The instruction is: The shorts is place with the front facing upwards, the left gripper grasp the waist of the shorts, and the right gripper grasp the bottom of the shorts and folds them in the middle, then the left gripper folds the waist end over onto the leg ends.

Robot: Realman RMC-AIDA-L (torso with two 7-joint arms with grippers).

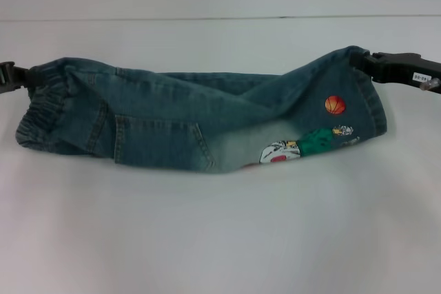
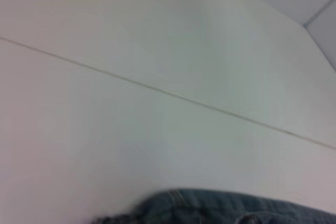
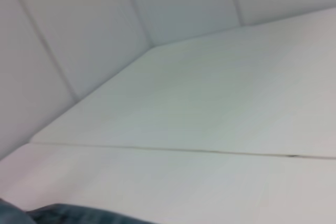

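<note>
My left gripper is to put the upper corner of the waist of the shorts down on the white table [image 1: 43, 88], just behind the gathered lower end of the waist.
The blue-teal denim shorts [image 1: 172, 122] hang stretched sideways between my two grippers, folded lengthwise, the lower edge resting on the white table. My left gripper [image 1: 21, 76] is shut on the upper corner of the gathered waist [image 1: 41, 111] at the far left. At the far right, my right gripper [image 1: 366, 61], on the arm with the small white label, is shut on the upper corner of the leg ends [image 1: 375, 108]. The cartoon print [image 1: 296, 146] and patch pocket [image 1: 158, 142] face me. A strip of denim [image 2: 226, 208] shows in the left wrist view, and a sliver of denim [image 3: 68, 214] in the right wrist view.
The white table [image 1: 220, 239] spreads wide in front of the shorts. A thin seam [image 1: 220, 18] runs across it behind them, and pale wall panels [image 3: 79, 24] rise at the back.
</note>
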